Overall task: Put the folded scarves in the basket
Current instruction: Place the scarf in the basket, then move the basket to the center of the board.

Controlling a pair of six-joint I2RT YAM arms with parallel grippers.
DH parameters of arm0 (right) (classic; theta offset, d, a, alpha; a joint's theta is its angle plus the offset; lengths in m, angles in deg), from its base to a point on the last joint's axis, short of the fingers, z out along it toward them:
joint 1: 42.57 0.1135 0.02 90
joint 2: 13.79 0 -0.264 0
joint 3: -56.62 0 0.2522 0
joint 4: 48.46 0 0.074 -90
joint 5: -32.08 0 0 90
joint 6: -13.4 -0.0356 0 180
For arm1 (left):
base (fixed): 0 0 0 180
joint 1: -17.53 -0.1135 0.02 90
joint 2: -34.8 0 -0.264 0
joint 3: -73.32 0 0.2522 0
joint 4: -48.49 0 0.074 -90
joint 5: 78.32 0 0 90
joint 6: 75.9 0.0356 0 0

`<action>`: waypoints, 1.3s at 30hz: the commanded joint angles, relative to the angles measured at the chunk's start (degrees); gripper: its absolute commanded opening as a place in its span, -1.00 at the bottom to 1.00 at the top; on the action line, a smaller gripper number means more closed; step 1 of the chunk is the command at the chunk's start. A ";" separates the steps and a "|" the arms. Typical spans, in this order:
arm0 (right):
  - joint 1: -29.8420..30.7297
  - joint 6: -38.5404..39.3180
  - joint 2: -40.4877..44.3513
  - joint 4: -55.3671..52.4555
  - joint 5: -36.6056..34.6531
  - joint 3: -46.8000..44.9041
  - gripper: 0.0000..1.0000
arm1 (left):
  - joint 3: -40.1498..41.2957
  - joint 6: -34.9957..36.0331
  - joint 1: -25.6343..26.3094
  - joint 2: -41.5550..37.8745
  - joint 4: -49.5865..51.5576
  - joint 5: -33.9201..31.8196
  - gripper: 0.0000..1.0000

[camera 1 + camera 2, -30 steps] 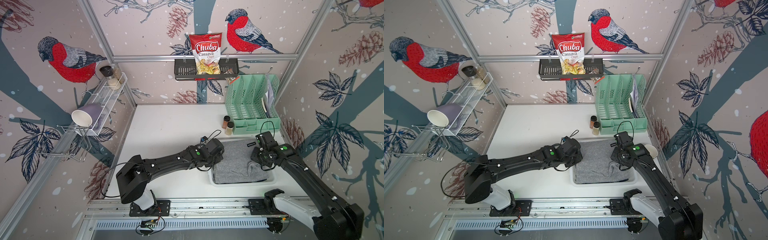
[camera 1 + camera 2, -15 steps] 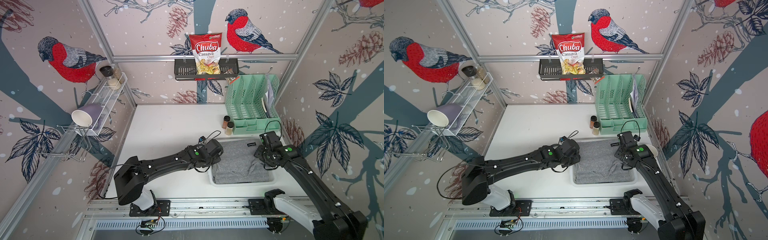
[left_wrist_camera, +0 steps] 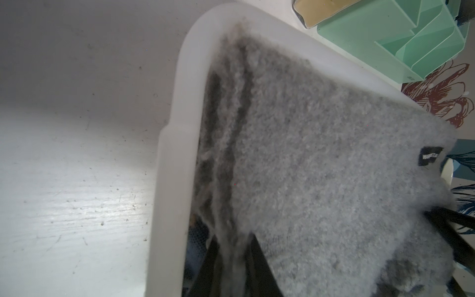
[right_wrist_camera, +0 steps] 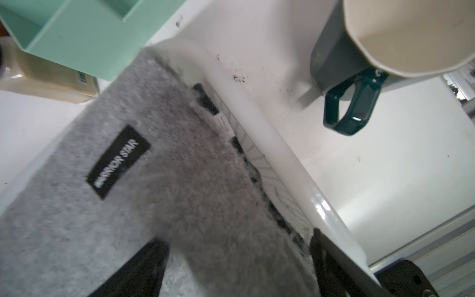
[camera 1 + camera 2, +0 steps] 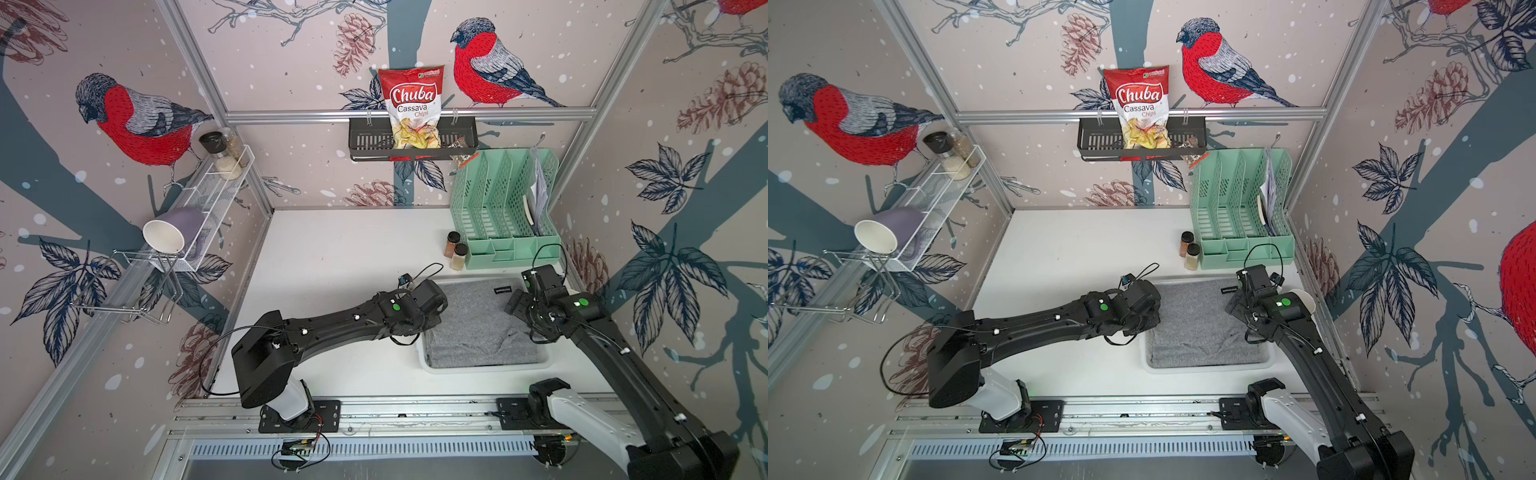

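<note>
The basket holding the scarf is close to the cup, so I need to use my right gripper to take the basket's rim [image 4: 277, 141] and move the basket away.
The grey folded scarf [image 5: 478, 328] [image 5: 1200, 328] lies flat inside the white basket [image 5: 486, 368] [image 5: 1208, 369], its black label toward the back. At the basket's left rim [image 3: 169, 180], my left gripper [image 3: 232, 237] has its jaws close together around a thin fold of the scarf's [image 3: 321, 167] edge. My right gripper [image 4: 235, 236] hangs over the right side of the basket [image 4: 270, 144]. Its fingers [image 4: 149, 267] are spread wide on either side of the scarf [image 4: 192, 167], gripping nothing. In both top views the wrists hide the jaws.
A mint-green file organiser [image 5: 503, 208] stands behind the basket, with two spice jars [image 5: 456, 251] at its left. A cup with a dark green handle [image 4: 354, 108] sits right of the basket. A black rack with a chips bag [image 5: 411, 124] hangs on the back wall.
My right gripper has gone from shut to wide open and let the scarf go. The scarf's bunched right side has settled flatter in the basket. The left wrist has barely moved.
</note>
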 commanded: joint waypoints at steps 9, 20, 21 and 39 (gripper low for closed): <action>-1.08 0.58 2.80 -3.20 -2.70 3.75 0.89 | -0.71 0.74 0.12 0.78 1.40 -1.25 -0.68; -1.17 0.27 3.42 -1.05 0.27 1.32 0.41 | -0.46 0.85 0.12 0.57 2.83 -2.30 -0.84; -1.17 0.28 3.46 -0.78 0.46 1.00 0.38 | -0.35 0.75 0.12 0.60 2.82 -2.35 -0.84; -2.24 9.91 -1.60 11.50 -5.84 15.04 1.00 | -4.21 7.93 -3.53 -14.76 6.77 -13.99 0.97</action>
